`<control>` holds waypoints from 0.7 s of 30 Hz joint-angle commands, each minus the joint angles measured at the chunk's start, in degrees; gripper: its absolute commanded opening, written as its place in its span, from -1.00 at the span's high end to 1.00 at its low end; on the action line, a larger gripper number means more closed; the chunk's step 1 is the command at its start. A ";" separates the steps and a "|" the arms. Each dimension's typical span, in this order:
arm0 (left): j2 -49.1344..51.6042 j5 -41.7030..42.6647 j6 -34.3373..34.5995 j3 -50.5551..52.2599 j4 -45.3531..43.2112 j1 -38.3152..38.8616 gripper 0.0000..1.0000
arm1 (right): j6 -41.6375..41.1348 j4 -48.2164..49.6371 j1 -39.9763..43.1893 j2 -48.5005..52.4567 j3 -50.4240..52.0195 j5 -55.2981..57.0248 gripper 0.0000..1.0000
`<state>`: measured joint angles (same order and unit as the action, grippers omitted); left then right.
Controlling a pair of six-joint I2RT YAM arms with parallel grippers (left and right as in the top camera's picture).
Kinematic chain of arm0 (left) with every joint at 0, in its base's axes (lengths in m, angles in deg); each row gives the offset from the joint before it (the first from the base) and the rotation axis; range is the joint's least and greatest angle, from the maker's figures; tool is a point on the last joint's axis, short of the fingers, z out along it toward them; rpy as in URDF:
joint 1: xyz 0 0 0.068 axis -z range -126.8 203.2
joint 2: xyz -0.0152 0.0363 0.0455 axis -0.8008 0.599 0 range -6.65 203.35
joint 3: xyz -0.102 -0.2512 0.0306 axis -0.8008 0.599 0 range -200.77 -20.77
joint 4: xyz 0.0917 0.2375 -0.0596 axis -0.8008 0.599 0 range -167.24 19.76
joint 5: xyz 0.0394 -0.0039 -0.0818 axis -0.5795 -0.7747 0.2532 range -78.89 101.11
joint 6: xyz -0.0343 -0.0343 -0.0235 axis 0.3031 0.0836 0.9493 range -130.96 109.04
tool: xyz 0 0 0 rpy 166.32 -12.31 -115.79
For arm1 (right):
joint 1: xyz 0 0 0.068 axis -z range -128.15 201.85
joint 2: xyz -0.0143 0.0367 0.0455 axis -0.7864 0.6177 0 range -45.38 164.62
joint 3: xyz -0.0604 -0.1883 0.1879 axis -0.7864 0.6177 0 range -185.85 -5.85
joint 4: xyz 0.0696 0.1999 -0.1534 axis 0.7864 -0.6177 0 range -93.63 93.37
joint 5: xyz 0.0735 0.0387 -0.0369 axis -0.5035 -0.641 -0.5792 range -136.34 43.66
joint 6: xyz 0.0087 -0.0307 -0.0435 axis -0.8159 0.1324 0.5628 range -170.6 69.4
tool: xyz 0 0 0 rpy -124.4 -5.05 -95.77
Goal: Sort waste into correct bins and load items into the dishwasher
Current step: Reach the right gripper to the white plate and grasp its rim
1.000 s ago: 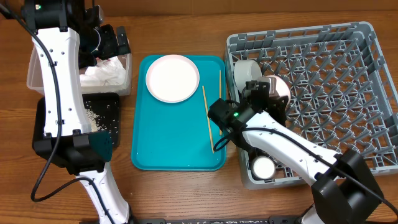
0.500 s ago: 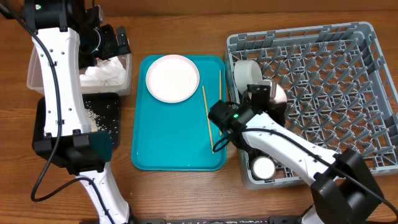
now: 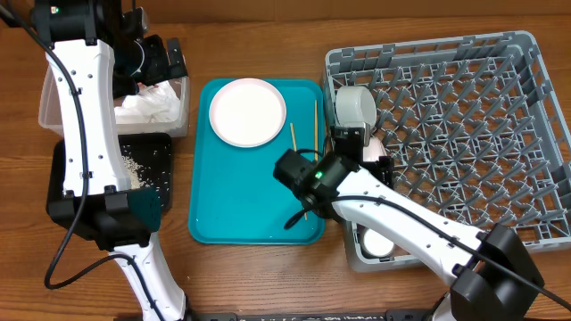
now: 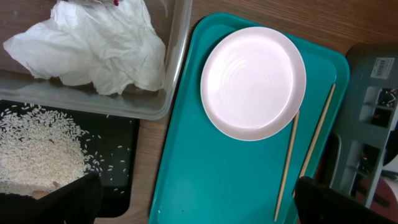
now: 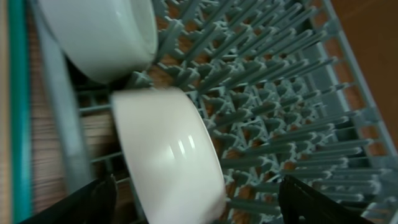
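Observation:
I should next grab the pale pink plate on the teal tray with my right gripper, at the plate's rim (image 3: 282, 127) beside the chopsticks.
Two white bowls stand on edge at the left side of the grey dishwasher rack (image 3: 464, 98): one bowl (image 3: 355, 105) (image 5: 99, 37) farther back, the other bowl (image 5: 168, 155) between the wide-apart fingers of my right gripper (image 3: 366, 150) (image 5: 205, 211), which is open and does not grip it. A white cup (image 3: 378, 241) sits in the rack's near left corner. On the teal tray lie the pale pink plate (image 3: 247, 111) (image 4: 253, 81) and two chopsticks (image 3: 299, 174) (image 4: 287, 168). My left gripper (image 3: 168, 61) (image 4: 199, 214) hangs open and empty above the bins.
The clear tub (image 3: 53, 107) (image 4: 177, 56) holds the crumpled napkin (image 3: 147, 105) (image 4: 93, 43). The black tray (image 3: 161, 192) (image 4: 124, 186) in front of it holds rice (image 3: 134, 165) (image 4: 37, 149). The teal tray (image 3: 241, 205) lies between the bins and the rack. My left arm stands over the bins.
My right gripper has opened and let go of the bowl, which now stands in the rack. The right arm has drawn back left toward the teal tray. The left arm has not moved.

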<state>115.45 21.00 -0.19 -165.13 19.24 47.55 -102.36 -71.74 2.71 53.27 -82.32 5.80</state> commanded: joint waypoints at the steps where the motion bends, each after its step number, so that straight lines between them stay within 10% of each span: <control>1: -0.57 0.63 0.39 -0.11 0.15 0.04 -1.00 | 3.67 1.62 0.15 -0.50 -6.80 -7.67 -0.70; 10: -0.57 0.63 0.39 -0.11 0.13 0.04 -1.00 | 16.61 34.62 0.94 0.66 -9.07 -28.76 -0.30; 21: -0.57 0.63 0.39 -0.11 0.13 0.04 -1.00 | 0.00 49.44 9.01 15.61 -8.85 -42.36 0.17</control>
<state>115.45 21.00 -0.19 -165.13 19.24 47.53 -96.09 -23.24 9.55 66.67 -91.54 -30.11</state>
